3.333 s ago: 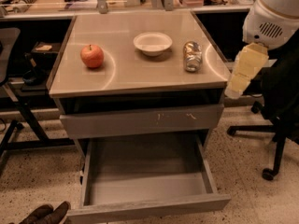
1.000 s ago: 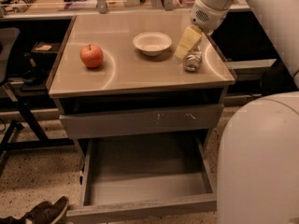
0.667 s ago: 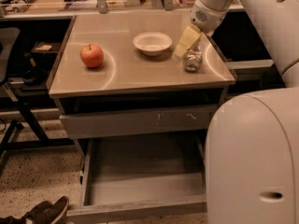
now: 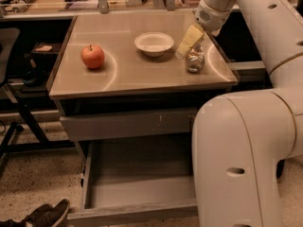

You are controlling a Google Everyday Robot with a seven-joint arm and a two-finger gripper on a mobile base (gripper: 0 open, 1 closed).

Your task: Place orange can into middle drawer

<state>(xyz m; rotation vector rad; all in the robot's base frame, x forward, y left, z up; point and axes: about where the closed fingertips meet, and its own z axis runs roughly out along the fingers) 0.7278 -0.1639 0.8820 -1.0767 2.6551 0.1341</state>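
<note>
I need to grip the far end of the orange can [image 4: 196, 52], which points toward the back of the tabletop.
The orange can [image 4: 194, 60] lies on its side at the right of the tabletop [image 4: 128, 74]. Its sides are mottled silver and orange-brown. My gripper [image 4: 189, 42] is pale yellow and reaches down from the upper right. It sits just above and behind the can's far end, very close to it. The middle drawer [image 4: 142, 193] is pulled open at the bottom. It is a shallow grey box with nothing in it. My arm's large white link [image 4: 236, 164] covers the drawer's right side.
A red apple [image 4: 92, 56] sits at the left of the tabletop and a white bowl [image 4: 154, 43] at the middle back. A closed grey drawer front with pale scratch marks [image 4: 128, 125] is above the open drawer. A shoe [image 4: 45, 214] is on the floor at lower left.
My gripper has come from the table's right side to above the can and has stayed there for the last second. My arm's white link now fills more of the lower right.
</note>
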